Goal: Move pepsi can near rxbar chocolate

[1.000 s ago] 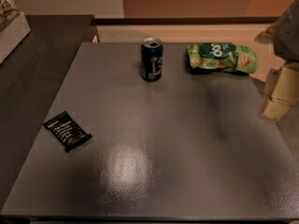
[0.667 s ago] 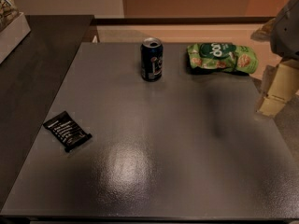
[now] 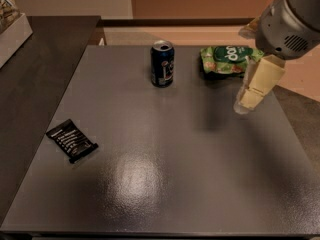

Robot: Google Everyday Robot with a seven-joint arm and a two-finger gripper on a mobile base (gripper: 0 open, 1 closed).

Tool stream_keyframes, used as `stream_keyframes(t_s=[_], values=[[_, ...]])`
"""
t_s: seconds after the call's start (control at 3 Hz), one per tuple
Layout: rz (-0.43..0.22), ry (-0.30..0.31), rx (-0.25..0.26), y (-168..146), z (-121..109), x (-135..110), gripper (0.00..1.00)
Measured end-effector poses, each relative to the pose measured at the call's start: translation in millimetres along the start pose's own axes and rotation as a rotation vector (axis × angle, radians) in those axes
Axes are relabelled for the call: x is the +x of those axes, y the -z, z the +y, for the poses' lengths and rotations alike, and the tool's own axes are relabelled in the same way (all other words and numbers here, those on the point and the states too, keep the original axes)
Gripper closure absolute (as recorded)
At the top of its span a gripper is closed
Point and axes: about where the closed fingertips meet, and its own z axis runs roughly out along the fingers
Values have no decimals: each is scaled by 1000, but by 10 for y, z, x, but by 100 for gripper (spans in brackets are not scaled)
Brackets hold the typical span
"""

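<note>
The upper body (image 3: 162, 60) of the pepsi can, just below the can's silver top, will be gripped by my gripper.
The pepsi can (image 3: 162, 64) stands upright at the back middle of the grey table (image 3: 165, 184); it is dark blue with a silver top. The rxbar chocolate (image 3: 72, 140) lies flat near the table's left edge, a black wrapper with white text. My gripper (image 3: 250, 95) hangs from the grey arm (image 3: 290, 19) above the right side of the table, to the right of the can and apart from it. It holds nothing that I can see.
A green crinkled snack bag (image 3: 227, 59) lies at the back right, just behind and left of the gripper. A dark counter (image 3: 35, 64) adjoins the table on the left, with a white box (image 3: 10, 26) at its far end.
The arm and gripper have moved left, further in over the table's right side. The can, the bar and the bag have not moved.
</note>
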Motion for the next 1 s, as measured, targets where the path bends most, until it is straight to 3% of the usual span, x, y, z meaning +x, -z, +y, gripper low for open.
stream_keyframes(t_s=[0.67, 1.0], values=[[-170, -27, 3, -532, -459, -498, 0], [-224, -36, -8, -779, -675, -717, 0]])
